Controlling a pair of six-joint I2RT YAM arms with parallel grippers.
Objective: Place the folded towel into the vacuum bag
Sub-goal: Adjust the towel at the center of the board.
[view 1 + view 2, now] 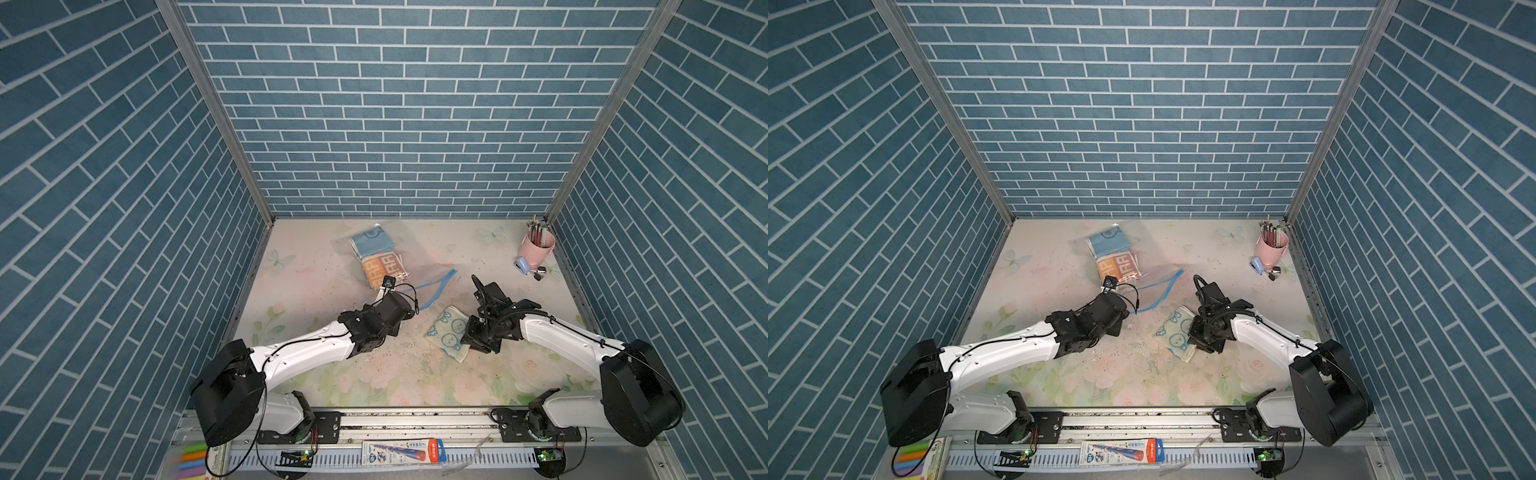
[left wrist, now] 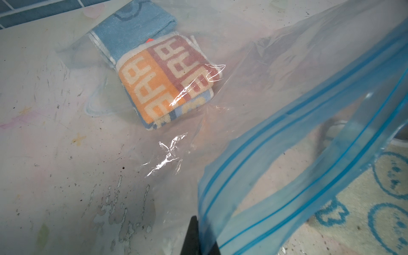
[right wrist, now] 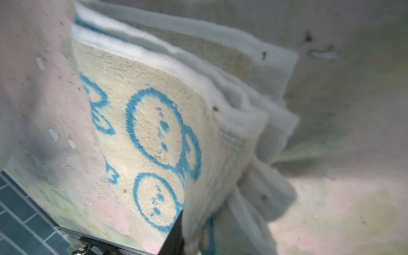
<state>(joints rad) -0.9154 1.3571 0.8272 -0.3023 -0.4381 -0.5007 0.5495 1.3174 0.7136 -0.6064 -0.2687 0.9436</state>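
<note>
The bottom layer of the folded towel spreads away from the layers in my right gripper, so next I open it and pinch the whole layered edge (image 3: 250, 144) before I lift the towel.
The vacuum bag (image 1: 419, 272) (image 1: 1154, 276) lies clear and crinkled mid-table, its blue zip strip (image 2: 287, 176) lifted into an open loop. Inside it lie a blue towel (image 1: 372, 241) and an orange-and-brown towel (image 2: 163, 81). My left gripper (image 2: 199, 238) (image 1: 411, 305) is shut on the zip strip's near end. The folded towel (image 1: 449, 334) (image 1: 1177, 332) (image 3: 154, 132), cream with blue round faces, sits just right of the bag's mouth. My right gripper (image 3: 192, 238) (image 1: 469, 345) is closed on its layered edge, which tilts up; only one finger shows.
A pink cup of pens (image 1: 536, 245) and a small blue stapler (image 1: 521, 266) stand in the back right corner. Blue brick walls enclose three sides. A pen box (image 1: 403, 451) and highlighters (image 1: 191, 461) lie along the front rail.
</note>
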